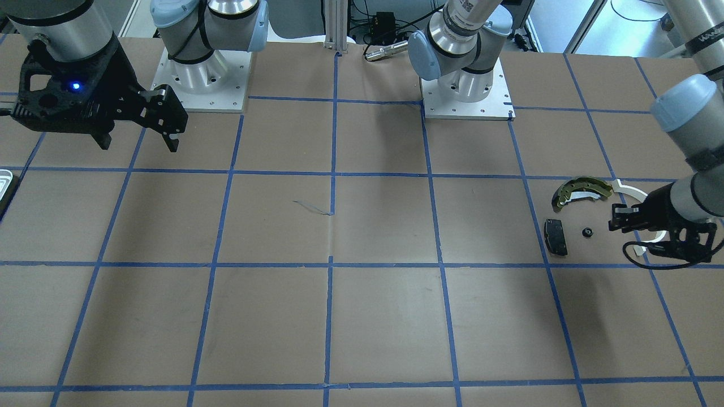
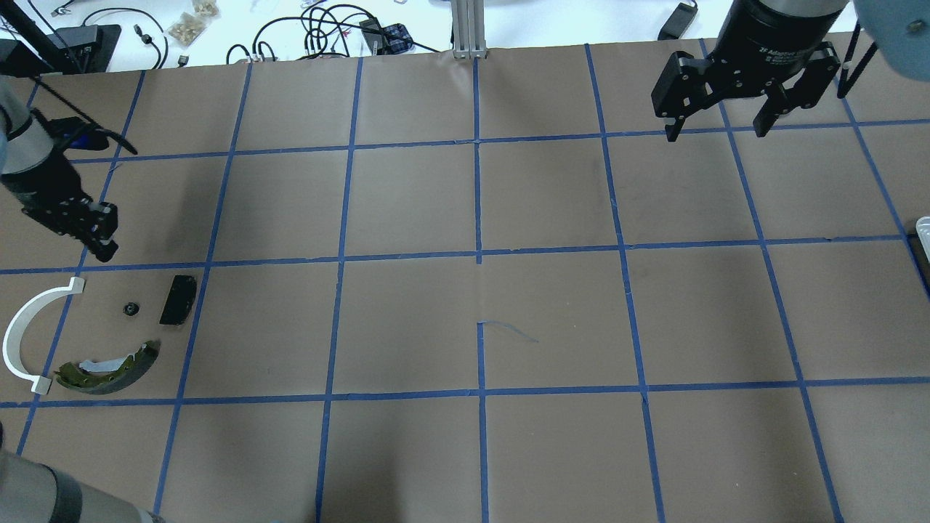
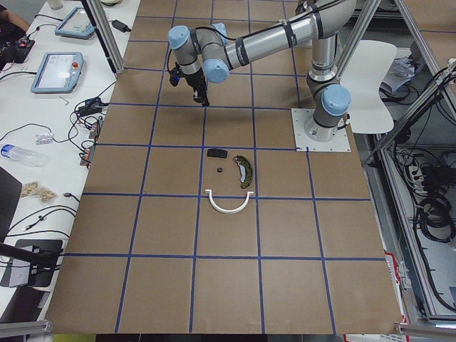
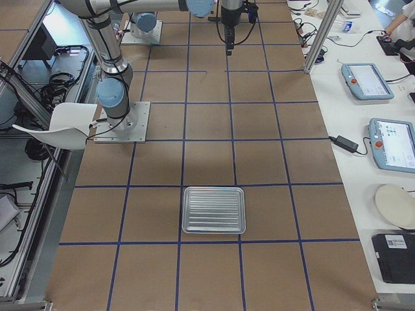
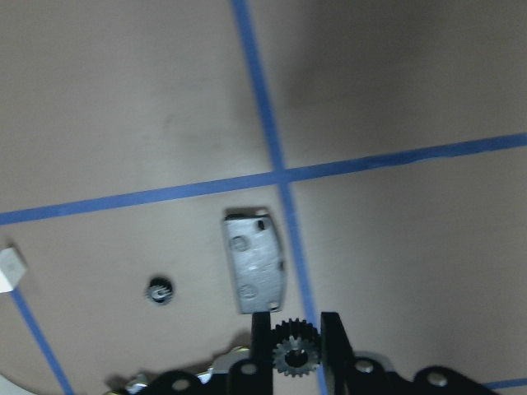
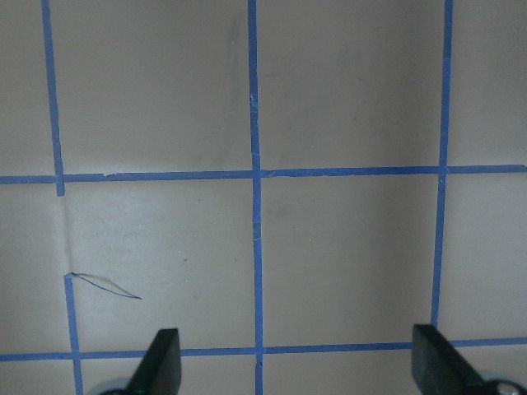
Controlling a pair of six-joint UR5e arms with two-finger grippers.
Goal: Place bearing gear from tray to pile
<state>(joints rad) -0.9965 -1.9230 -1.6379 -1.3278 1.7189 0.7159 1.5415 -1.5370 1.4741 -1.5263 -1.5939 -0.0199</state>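
Note:
Next, my left gripper releases the bearing gear beside the small black round part (image 1: pixel 598 232) (image 5: pixel 126 300), on the round part's side towards the white arc piece.
My left gripper (image 5: pixel 295 346) is shut on a small toothed bearing gear (image 5: pixel 295 355), held between its fingertips above the pile. It hovers at the pile's far edge in the overhead view (image 2: pixel 102 243) and shows in the front view (image 1: pixel 613 217). The pile holds an olive-gold brake shoe (image 2: pixel 109 370), a white arc strip (image 2: pixel 22 327), a black pad (image 2: pixel 178 299) and a small black round part (image 2: pixel 131 309). The tray (image 4: pixel 214 209) lies at the table's right end, and only its edge shows overhead (image 2: pixel 924 232). My right gripper (image 2: pixel 719 123) is open and empty, raised high.
Brown paper with a blue tape grid covers the table. The two arm bases (image 1: pixel 206 85) (image 1: pixel 466 90) stand on the robot's side. Cables and small items lie beyond the far table edge (image 2: pixel 327 29). A thin blue mark (image 2: pixel 508 330) lies near the centre.

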